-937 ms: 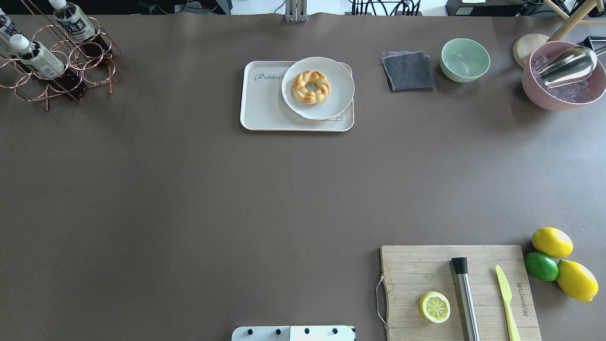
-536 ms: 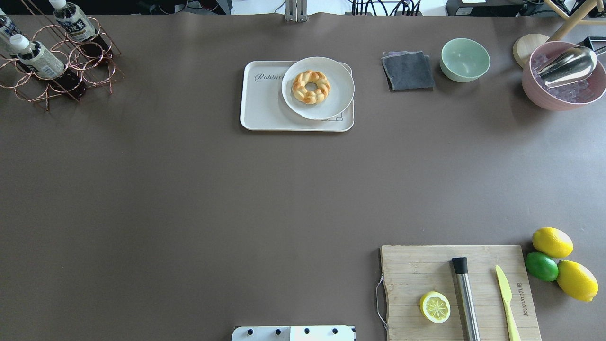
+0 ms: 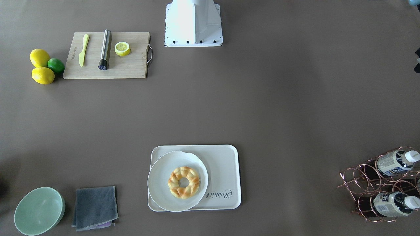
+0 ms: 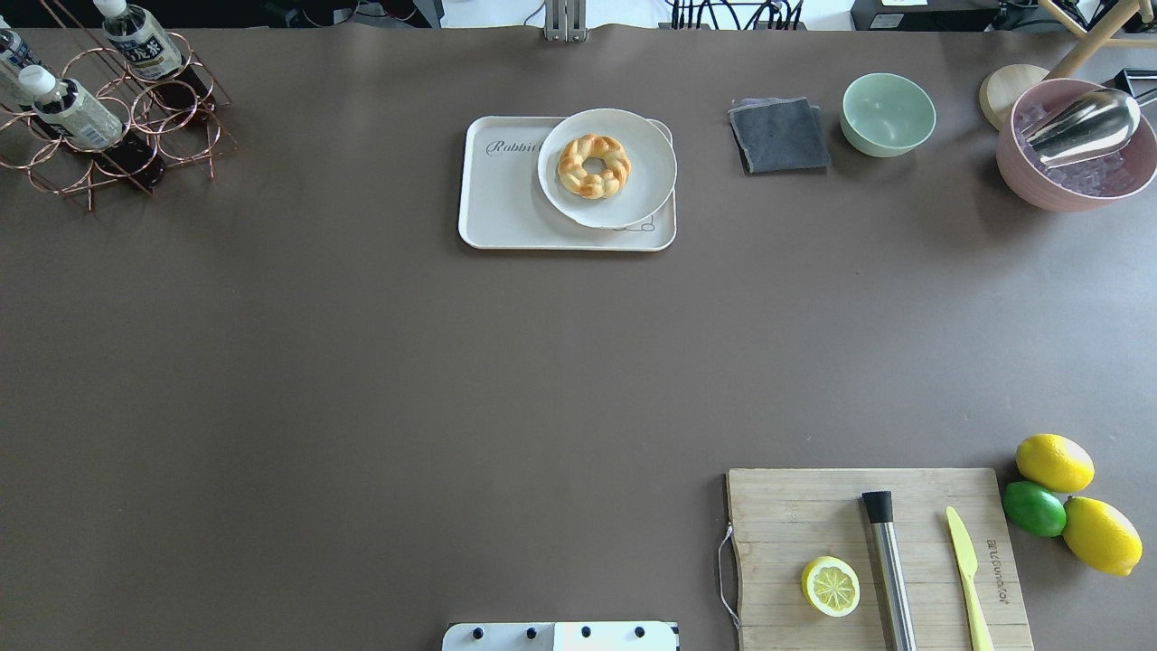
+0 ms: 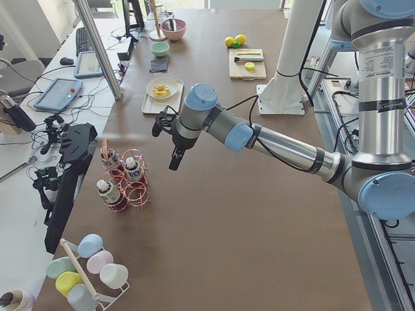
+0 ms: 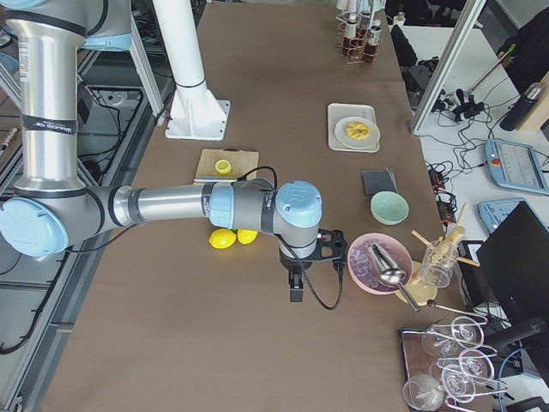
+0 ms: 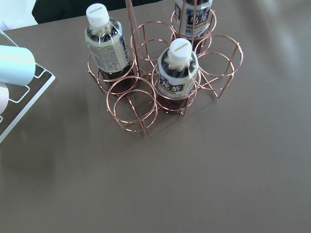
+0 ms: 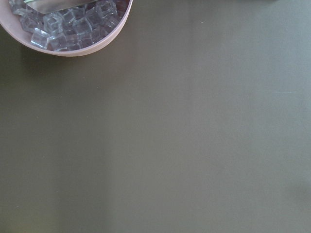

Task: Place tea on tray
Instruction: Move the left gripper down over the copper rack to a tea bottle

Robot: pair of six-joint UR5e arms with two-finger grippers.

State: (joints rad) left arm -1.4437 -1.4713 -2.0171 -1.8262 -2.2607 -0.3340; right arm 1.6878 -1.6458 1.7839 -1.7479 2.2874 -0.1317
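Note:
My left gripper should take the nearest tea bottle in the copper wire rack by closing on the bottle's neck (image 3: 405, 158) (image 7: 178, 66), just below the white cap.
Three tea bottles stand in a copper wire rack (image 4: 136, 136) at the table's far left corner: one (image 4: 70, 113) nearest, one (image 4: 140, 41) behind it, one (image 4: 9, 56) at the view's edge. The left wrist view looks down on them, the middle bottle (image 7: 178, 73) closest. The cream tray (image 4: 506, 203) with "Rabbit" lettering lies at the far centre, also in the front view (image 3: 223, 164). My left gripper (image 5: 175, 159) hangs above the table beside the rack. My right gripper (image 6: 296, 292) hangs near the pink bowl. The left one is open; I cannot tell whether the right one is open or shut.
A white plate (image 4: 646, 149) with a braided doughnut (image 4: 593, 165) covers the tray's right half. A grey cloth (image 4: 779, 136), green bowl (image 4: 888, 113) and pink ice bowl (image 4: 1076, 149) stand far right. A cutting board (image 4: 786, 515) and lemons (image 4: 1054, 462) lie near right.

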